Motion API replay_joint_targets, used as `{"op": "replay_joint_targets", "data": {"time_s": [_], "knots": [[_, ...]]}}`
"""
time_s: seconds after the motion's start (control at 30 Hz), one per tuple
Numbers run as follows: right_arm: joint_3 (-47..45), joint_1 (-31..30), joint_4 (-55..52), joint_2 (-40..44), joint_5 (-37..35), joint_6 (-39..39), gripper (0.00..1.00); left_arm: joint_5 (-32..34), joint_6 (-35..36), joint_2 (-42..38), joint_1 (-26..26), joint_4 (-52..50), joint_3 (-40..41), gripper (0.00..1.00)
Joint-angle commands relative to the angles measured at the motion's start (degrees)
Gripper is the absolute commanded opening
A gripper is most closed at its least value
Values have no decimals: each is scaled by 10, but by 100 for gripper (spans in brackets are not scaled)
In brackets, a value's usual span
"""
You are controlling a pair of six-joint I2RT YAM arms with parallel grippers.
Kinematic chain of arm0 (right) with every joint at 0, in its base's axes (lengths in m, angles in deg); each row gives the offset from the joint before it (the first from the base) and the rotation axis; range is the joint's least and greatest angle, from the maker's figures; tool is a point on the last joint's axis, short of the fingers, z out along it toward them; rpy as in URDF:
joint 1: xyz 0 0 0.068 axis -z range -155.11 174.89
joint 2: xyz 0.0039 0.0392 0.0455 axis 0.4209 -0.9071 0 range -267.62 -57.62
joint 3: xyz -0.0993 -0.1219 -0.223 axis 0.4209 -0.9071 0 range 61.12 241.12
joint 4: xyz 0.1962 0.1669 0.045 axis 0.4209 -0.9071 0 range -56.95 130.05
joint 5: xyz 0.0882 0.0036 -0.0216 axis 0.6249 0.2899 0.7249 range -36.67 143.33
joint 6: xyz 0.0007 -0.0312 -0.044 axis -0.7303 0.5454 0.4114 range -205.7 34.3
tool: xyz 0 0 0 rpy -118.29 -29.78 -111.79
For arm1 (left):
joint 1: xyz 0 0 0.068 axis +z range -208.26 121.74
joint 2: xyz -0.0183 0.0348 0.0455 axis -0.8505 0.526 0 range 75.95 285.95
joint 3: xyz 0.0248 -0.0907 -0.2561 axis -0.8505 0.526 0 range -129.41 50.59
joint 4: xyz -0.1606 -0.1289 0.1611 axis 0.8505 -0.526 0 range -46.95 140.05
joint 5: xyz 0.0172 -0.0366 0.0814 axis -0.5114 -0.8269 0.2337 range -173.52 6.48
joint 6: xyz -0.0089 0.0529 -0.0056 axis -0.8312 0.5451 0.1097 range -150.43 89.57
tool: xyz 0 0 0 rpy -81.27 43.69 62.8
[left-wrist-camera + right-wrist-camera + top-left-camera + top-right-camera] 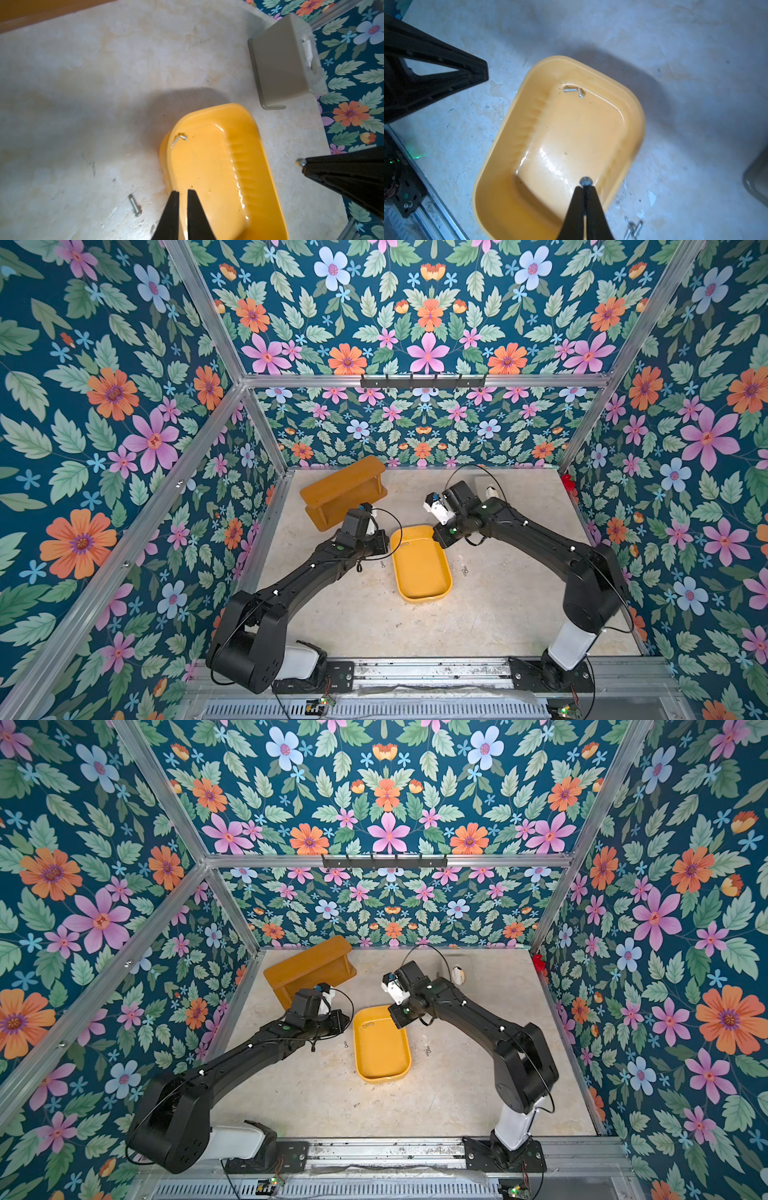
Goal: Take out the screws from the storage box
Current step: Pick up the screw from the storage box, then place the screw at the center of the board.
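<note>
The robot's right gripper needs to release the screw, which is now held over the box, on the table point(458, 576) point(613, 224) between the storage box and the loose screws beside it.
The mustard-yellow storage box point(424, 598) point(382, 1052) lies mid-table in both top views. Two silvery screws point(573, 91) point(179, 139) rest together on its floor near the far end. My right gripper point(584, 187) hangs over the box's right side, shut on a screw whose round head point(586, 181) pokes out at the tips. My left gripper point(183, 192) hovers over the box's left rim with a narrow gap between its fingers and nothing in it. One screw point(135, 204) point(381, 563) lies on the table left of the box. Two more screws point(633, 228) point(464, 570) lie to its right.
An orange-brown wooden shelf point(343, 491) lies at the back left, close behind the left wrist. A grey-beige tissue box point(284, 62) stands at the back right by the wall. Floral walls close in three sides, and a metal rail point(415, 672) runs along the front.
</note>
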Motion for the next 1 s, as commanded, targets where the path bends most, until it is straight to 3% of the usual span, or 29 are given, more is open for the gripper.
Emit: {"op": "replay_joint_targets", "data": {"time_s": [0.0, 0.27, 0.67, 0.9, 0.97], "knots": [[-61, 20, 11, 62, -9, -59, 0, 32, 15, 15, -11, -7, -23, 17], [-177, 38, 18, 68, -62, -93, 0, 40, 26, 65, -35, -5, -56, 17], [-196, 15, 39, -17, -81, -101, 0, 31, 17, 74, -36, 8, -39, 17], [-186, 1, 37, -31, -94, -101, 9, 40, 21, 65, -36, 1, -32, 18], [-182, 0, 35, -30, -97, -101, 16, 39, 21, 61, -36, 1, -32, 18]]}}
